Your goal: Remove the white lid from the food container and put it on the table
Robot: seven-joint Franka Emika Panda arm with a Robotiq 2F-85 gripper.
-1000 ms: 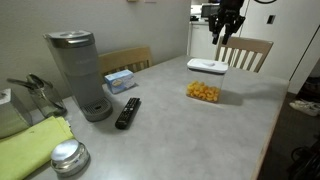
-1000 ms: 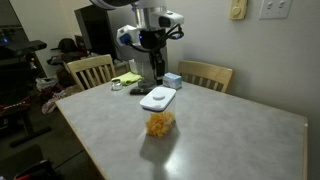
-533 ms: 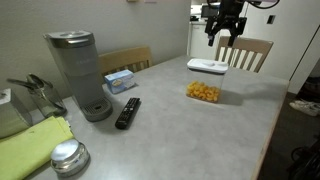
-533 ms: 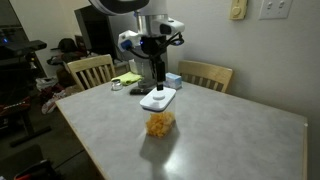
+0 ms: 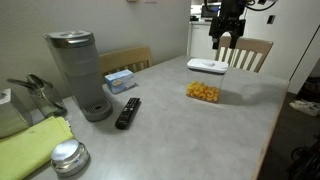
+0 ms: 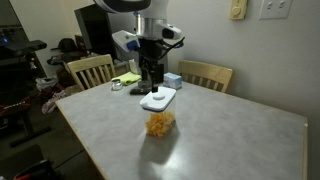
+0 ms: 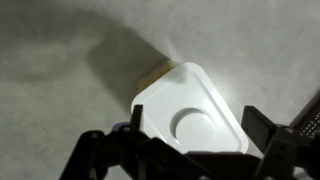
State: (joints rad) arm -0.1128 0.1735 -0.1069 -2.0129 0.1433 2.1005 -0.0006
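I need to next move my gripper to the round knob [image 5: 210, 64] [image 7: 192, 130] in the middle of the food container's white lid and close it there.
The white lid [image 5: 207, 65] [image 6: 158, 98] lies flat on the food container on the pale grey table [image 5: 170, 125] [image 6: 230, 135], near its far edge. The food container [image 5: 202, 93] [image 6: 159, 124], a clear tub holding orange food, stands covered by the lid. My gripper [image 5: 228, 38] [image 6: 151, 82] hangs just above the lid, open, with nothing in it. In the wrist view the lid [image 7: 190, 115] fills the space under the gripper [image 7: 197, 130]; the dark fingers [image 7: 258, 125] stand apart on either side of it.
A grey coffee machine [image 5: 80, 72], a black remote [image 5: 127, 112] and a light-blue tissue box [image 5: 120, 80] stand on the table. A green cloth [image 5: 30, 150] and a metal tin [image 5: 68, 158] lie at the near corner. Wooden chairs [image 5: 245, 52] [image 6: 90, 70] line the edges.
The jaws have spread wide above the white lid, which stays where it was on the food container. The gripper has shifted slightly above it.
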